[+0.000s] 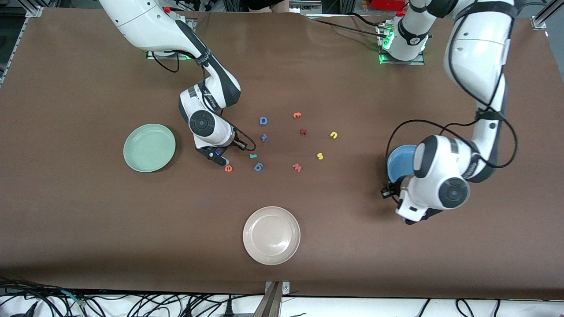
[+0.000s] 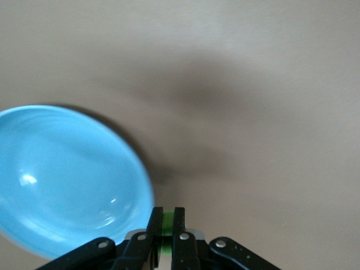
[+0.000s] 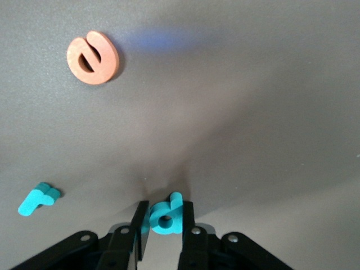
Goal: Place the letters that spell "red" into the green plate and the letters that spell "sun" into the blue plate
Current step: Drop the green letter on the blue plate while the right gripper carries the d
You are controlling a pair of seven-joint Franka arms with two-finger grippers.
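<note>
Next, I release the teal "d" with my right gripper inside the green plate, off its middle (image 1: 156,134) toward that arm's base.
My right gripper (image 1: 219,159) (image 3: 163,208) is down at the table, shut on the teal "d" (image 3: 167,216), which the hand hides in the front view. The orange "e" (image 1: 228,167) (image 3: 93,58) and teal "r" (image 1: 253,155) (image 3: 38,198) lie close by on the table. The green plate (image 1: 149,147) sits toward the right arm's end. My left gripper (image 1: 390,191) (image 2: 167,212) is shut on a green foam letter (image 2: 166,225), just outside the rim of the blue plate (image 1: 401,163) (image 2: 62,180). Yellow "s" (image 1: 320,156) and yellow "u" (image 1: 333,135) lie mid-table.
A cream-white plate (image 1: 271,235) sits nearest the front camera. Other letters are scattered mid-table: blue "D" (image 1: 263,120), a small blue one (image 1: 263,137), another blue one (image 1: 258,166), a dark red one (image 1: 303,131), an orange one (image 1: 297,115), pink "w" (image 1: 297,167).
</note>
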